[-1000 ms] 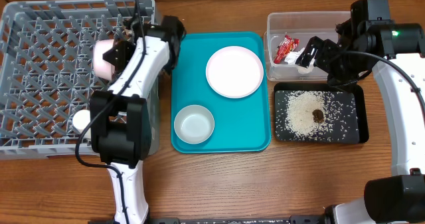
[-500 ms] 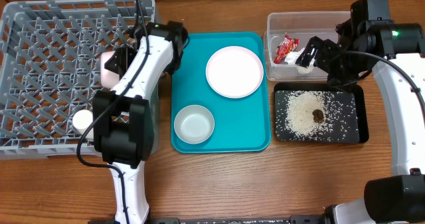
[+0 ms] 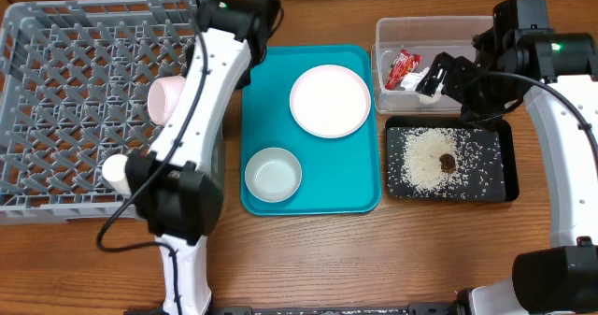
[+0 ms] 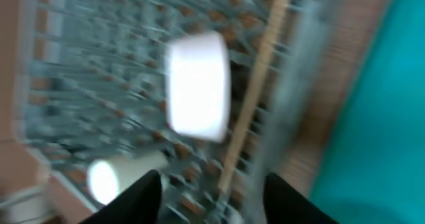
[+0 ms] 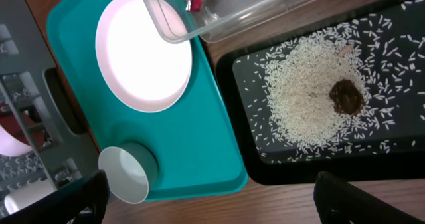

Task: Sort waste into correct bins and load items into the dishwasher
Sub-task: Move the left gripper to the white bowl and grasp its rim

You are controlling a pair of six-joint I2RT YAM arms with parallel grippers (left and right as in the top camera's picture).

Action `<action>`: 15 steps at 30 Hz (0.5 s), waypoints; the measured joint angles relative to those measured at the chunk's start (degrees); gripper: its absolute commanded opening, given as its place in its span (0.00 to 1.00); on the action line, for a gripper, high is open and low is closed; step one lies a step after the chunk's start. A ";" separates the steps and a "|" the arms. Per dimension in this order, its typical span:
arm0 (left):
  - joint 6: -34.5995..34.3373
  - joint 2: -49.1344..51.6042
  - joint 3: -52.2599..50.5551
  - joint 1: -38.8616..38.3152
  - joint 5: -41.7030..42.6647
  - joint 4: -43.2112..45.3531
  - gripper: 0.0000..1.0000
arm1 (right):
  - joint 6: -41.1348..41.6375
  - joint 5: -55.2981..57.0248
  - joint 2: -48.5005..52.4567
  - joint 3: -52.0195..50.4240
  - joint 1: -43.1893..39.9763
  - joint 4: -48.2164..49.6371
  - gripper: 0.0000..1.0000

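Observation:
The robot's left gripper should next go to the white bowl on the teal tray and close on the bowl's rim (image 3: 248, 176) nearest the dish rack.
The pinkish-white bowl (image 3: 166, 100) lies on its side in the grey dish rack (image 3: 65, 72), near its right edge; it also shows in the blurred left wrist view (image 4: 197, 84). The white cup (image 3: 114, 170) (image 4: 106, 181) lies in the rack too, and a wooden chopstick (image 4: 255, 84) beside the bowl. My left gripper (image 4: 212, 204) is open and empty above them. The white plate (image 3: 330, 101) and white bowl (image 3: 273, 175) sit on the teal tray (image 3: 346, 184). My right gripper (image 3: 432, 77) hangs open and empty over the clear tub (image 3: 434, 25), which holds the wrapper (image 3: 402, 67) and napkin (image 3: 427, 87).
The black tray (image 3: 509, 165) holds rice (image 3: 425, 161) and the brown morsel (image 3: 448, 162). In the right wrist view the plate (image 5: 143, 51), white bowl (image 5: 126, 174), rice (image 5: 305, 98) and morsel (image 5: 346, 96) lie below the open fingers (image 5: 212, 194).
My left arm has let go of the pink bowl and pulled up and back from it; the bowl stays in the rack. The right arm has not moved.

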 measured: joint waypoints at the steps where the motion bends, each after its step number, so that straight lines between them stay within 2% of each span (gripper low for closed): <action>1: 0.66 -1.49 0.00 -0.02 3.23 -0.46 0.54 | 0.00 0.02 0.00 0.00 0.00 -0.09 1.00; 4: 3.15 -6.32 0.07 -0.07 11.85 -3.45 0.54 | 0.04 0.02 0.00 0.00 0.00 -0.04 1.00; 9: 5.81 -14.27 -1.31 -2.14 19.78 -5.99 0.56 | 0.02 -0.02 0.00 0.00 0.00 -0.04 1.00; 15: 5.05 -16.92 -15.04 -7.67 22.56 -3.17 0.59 | 0.00 0.02 0.00 0.00 0.00 -0.35 1.00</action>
